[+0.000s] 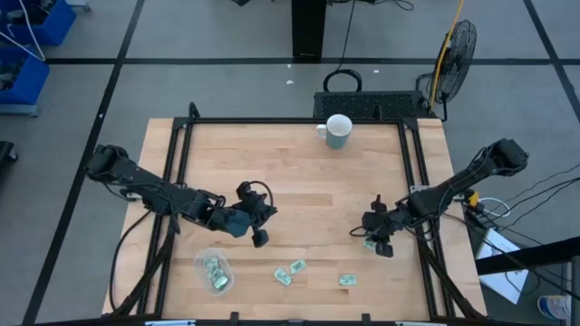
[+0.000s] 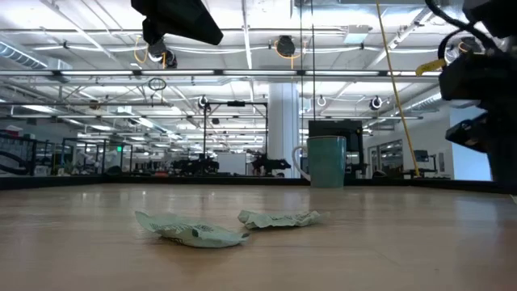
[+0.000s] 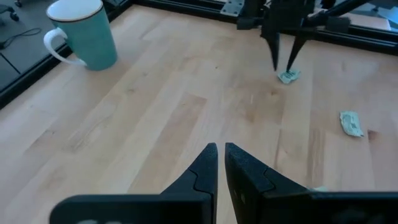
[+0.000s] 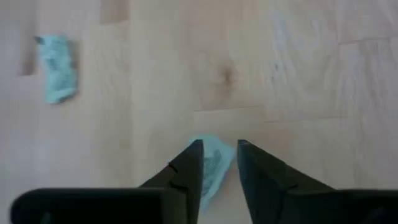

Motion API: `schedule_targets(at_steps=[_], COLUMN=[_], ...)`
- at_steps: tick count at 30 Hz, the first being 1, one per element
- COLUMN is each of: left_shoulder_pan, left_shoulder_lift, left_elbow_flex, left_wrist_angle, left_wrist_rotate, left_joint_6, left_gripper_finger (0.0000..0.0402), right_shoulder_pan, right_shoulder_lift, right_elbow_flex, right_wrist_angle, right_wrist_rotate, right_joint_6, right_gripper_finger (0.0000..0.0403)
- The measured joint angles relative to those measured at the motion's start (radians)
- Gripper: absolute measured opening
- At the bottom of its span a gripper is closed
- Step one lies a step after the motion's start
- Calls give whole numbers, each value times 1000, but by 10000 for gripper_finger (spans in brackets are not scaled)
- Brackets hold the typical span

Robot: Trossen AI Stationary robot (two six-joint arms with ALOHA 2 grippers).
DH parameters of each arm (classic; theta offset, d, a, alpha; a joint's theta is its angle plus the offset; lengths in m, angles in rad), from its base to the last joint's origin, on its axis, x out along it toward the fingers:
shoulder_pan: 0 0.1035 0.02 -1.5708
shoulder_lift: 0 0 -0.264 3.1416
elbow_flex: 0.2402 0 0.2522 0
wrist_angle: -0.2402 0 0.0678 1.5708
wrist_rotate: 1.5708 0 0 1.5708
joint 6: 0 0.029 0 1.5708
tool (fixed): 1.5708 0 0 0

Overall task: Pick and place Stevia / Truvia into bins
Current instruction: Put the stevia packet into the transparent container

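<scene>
Next, my right gripper backs off, turns and pinches the crumpled paper (image 1: 369,244) from a new angle, because the Stevia packet lies at a slant between its open fingers.
A crumpled pale green Stevia packet (image 4: 213,163) lies on the wooden table at the near right. My right gripper (image 4: 220,149) stands open over it, one finger on either side, also seen in the left wrist view (image 3: 285,64). Another packet (image 4: 57,76) lies close by. Two more packets (image 1: 283,276) (image 1: 297,266) (image 1: 347,280) lie flat near the front edge. The clear bin (image 1: 203,263) stands at the near left with packets inside. My left gripper (image 3: 220,149) hangs slightly open above the table's middle, to the right of the bin, with nothing in it. My right gripper comes at the packet (image 3: 288,76) from above, slanting down, with its fingertips (image 3: 292,65) right at the paper. I cannot tell whether they touch it. The packet lies on the table.
A teal mug (image 1: 337,131) stands at the far edge of the table. A black frame rail (image 1: 299,120) runs around the tabletop. Bare wood lies between the two arms.
</scene>
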Motion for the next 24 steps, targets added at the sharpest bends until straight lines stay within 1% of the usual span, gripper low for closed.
schedule_targets(at_steps=[4,8,11,15,24], left_shoulder_pan=[-1,-1,-1,-1,-1], left_shoulder_lift=[0,0,0,0,0], left_elbow_flex=[0,0,0,0,0], left_wrist_angle=[0,0,0,0,0], left_wrist_rotate=[0,0,0,0,-1], left_joint_6=[2,0,-1,-1,-1], left_gripper_finger=[37,37,37,37,37], right_shoulder_pan=[2,3,2,2,2], right_shoulder_lift=[14,12,11,12,12], right_elbow_flex=[-53,-69,-88,-108,-156], right_wrist_angle=[55,75,109,176,275], right_wrist_rotate=[-3,-21,-41,-107,-149], right_joint_6=[61,84,79,82,54], right_gripper_finger=[124,127,115,93,54])
